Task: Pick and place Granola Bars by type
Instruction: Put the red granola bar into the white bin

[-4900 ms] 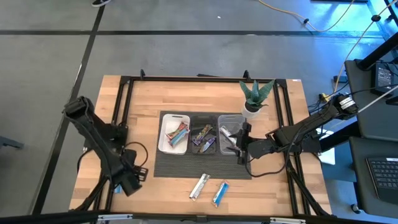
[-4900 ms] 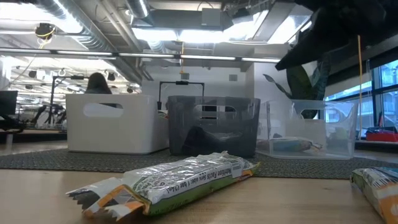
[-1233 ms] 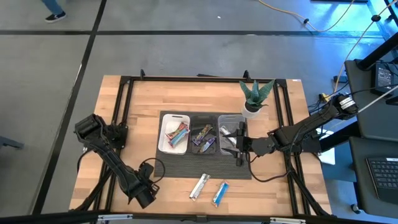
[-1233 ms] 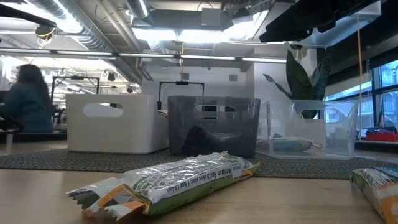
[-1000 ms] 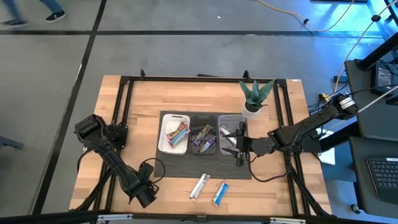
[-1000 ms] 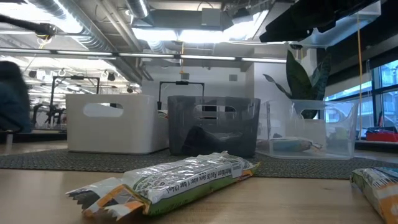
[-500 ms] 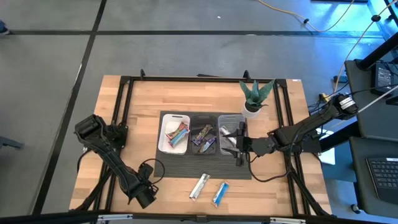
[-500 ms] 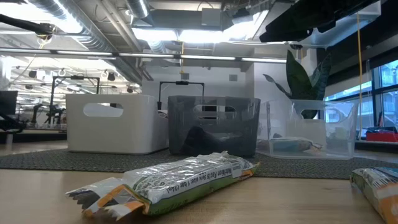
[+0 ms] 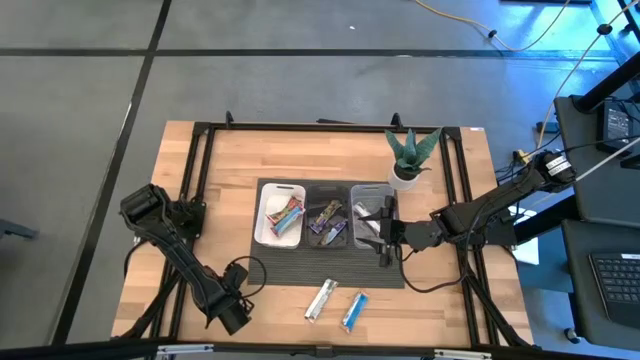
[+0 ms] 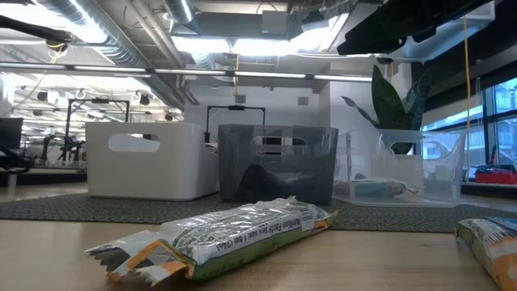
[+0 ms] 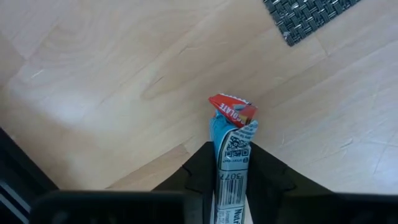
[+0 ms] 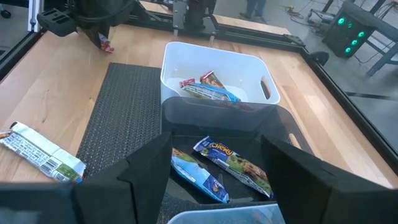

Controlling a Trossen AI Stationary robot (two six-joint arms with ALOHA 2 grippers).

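I will let go of the blue bar with my left gripper in the white tray [image 9: 279, 212], along the far side of its bars.
My left gripper [image 9: 232, 318] is near the table's front left, shut on a blue bar with a red end [image 11: 230, 134]. My right gripper [image 9: 385, 236] hangs open and empty over the near ends of the black tray [image 9: 327, 222] and clear tray [image 9: 371, 214]. A silver bar [image 9: 320, 298] and a blue bar [image 9: 354, 310] lie flat on the wood in front of the mat. The white tray [image 9: 280, 213] holds blue bars, and the black tray holds dark multicolour bars [image 12: 233, 160]. My left gripper pinches the blue bar between its two fingers [image 11: 199, 171], with the bar lying along them. The bar's red crimped end [image 11: 231, 111] sticks out past the fingertips toward the table. The fingers point down at the wood. I cannot tell whether the bar's end touches the table.
The three trays stand side by side on a dark woven mat [image 9: 300, 268]. A potted plant [image 9: 410, 152] stands behind the clear tray. A black frame rail [image 9: 190, 180] runs along the table's left, right and far sides. Bare wood lies at the front left.
Neither arm has visibly moved. A person in the room behind the table has passed out of the low view to the left.
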